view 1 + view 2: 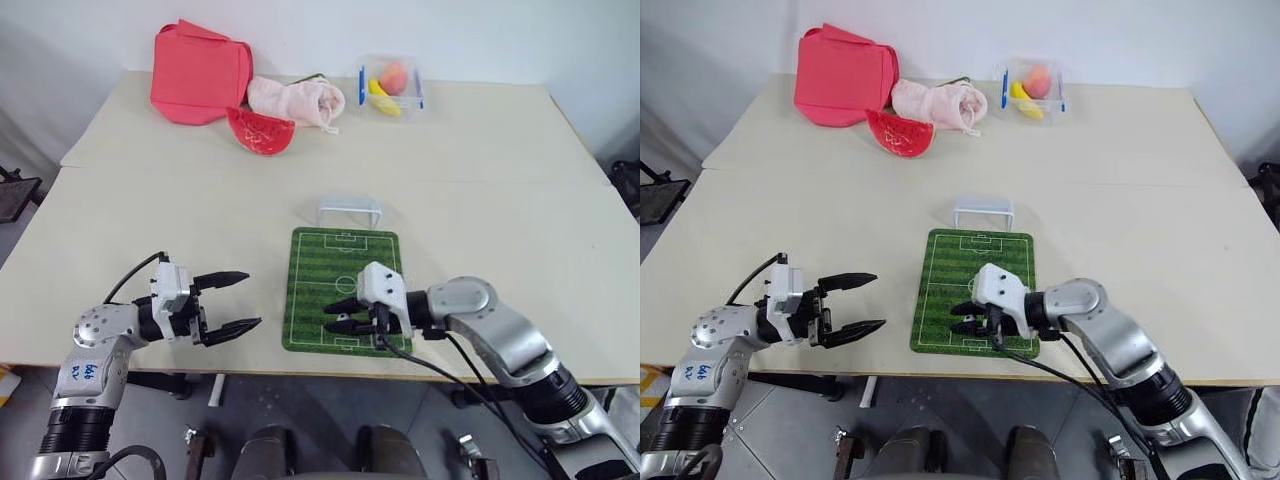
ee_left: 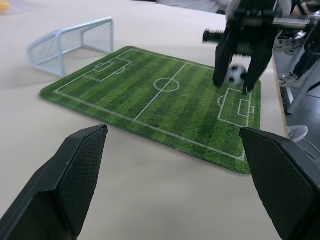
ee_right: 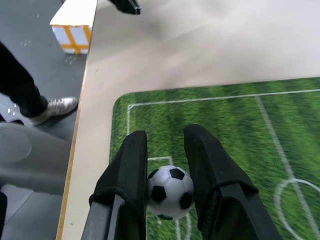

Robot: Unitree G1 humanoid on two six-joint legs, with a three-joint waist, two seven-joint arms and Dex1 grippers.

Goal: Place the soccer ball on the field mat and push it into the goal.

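Next, my right gripper releases the soccer ball inside the near penalty box of the field mat (image 1: pixel 340 334) (image 3: pixel 159 194). The ball is now just above the mat's near end.
The tiny black-and-white soccer ball (image 3: pixel 170 191) sits between the fingers of my right gripper (image 1: pixel 338 315), which is shut on it just above the near end of the field mat (image 1: pixel 325 265). The left wrist view shows the ball (image 2: pixel 236 75) pinched over the mat's near penalty box. The green striped mat lies near the table's front edge. The small pale-blue goal (image 1: pixel 350 209) stands on the table just beyond the mat's far end. My left gripper (image 1: pixel 238 300) hovers open to the left of the mat, with nothing between its fingers.
At the back of the table lie a red bag (image 1: pixel 198 73), a pink cloth (image 1: pixel 297 101), a red watermelon-slice toy (image 1: pixel 261 131) and a clear box of fruit (image 1: pixel 391 84). A person's leg and shoe (image 3: pixel 30 100) stand on the floor beside the table's front edge (image 3: pixel 80 125).
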